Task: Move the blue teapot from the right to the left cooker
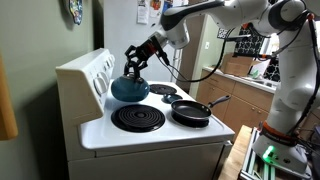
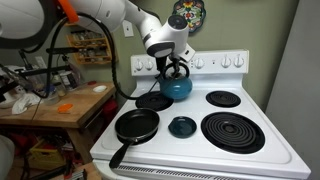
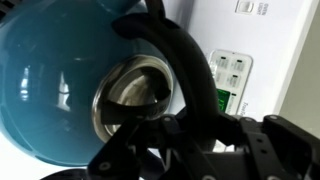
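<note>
My gripper needs to set the blue teapot free on the large, bare black spiral coil burner [image 1: 139,118] at the back left of the stove, next to the control knobs.
The blue teapot [image 1: 129,89] [image 2: 177,88] is at the back of the white stovetop, near the control panel. Its lid is off, and the wrist view shows its blue body [image 3: 45,90] and open metal mouth. My gripper [image 1: 136,63] [image 2: 176,68] [image 3: 185,135] is right above it, shut on its black arched handle [image 3: 185,65]. I cannot tell whether the teapot rests on the stove or hangs just above it. A large black spiral coil burner [image 1: 138,119] [image 2: 233,131] lies bare at the stove's back left, and another lies bare at the front right.
A black frying pan [image 1: 190,111] [image 2: 136,125] sits on another front burner, handle pointing off the stove. A small round dark lid [image 2: 182,126] lies mid-stovetop. A smaller coil burner is at the back right. A cluttered wooden bench [image 2: 60,105] stands beside the stove.
</note>
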Tool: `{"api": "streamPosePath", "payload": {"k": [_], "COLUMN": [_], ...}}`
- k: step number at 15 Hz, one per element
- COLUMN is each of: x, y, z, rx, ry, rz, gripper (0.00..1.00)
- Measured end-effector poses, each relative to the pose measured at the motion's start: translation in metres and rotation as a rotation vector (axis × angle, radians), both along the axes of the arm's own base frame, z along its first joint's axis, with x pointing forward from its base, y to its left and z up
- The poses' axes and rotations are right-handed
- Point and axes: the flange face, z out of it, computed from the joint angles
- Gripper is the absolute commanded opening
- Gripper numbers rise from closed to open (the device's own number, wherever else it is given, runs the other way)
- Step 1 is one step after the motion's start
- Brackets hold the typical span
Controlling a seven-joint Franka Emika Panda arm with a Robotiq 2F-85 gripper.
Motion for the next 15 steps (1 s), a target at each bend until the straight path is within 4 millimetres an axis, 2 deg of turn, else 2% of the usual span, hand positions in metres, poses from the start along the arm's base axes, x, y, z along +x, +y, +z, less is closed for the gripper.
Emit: {"api": "streamPosePath", "payload": {"k": [6,7,12,13,15], "x": [-0.023,-0.027,-0.036,-0.036,-0.037], "y": [0.006,0.008,0.010,0.010,0.009], "z": [0.003,0.004,0.005,0.004,0.001], "rx": [-0.029,-0.030,-0.035,-0.036,-0.040], "ry": [-0.007,-0.005,-0.005,-0.005,-0.001], "rz": [0.034,0.041,0.060,0.060,0.061], "gripper": [0.02,0.09,0.09,0.02,0.02]}}
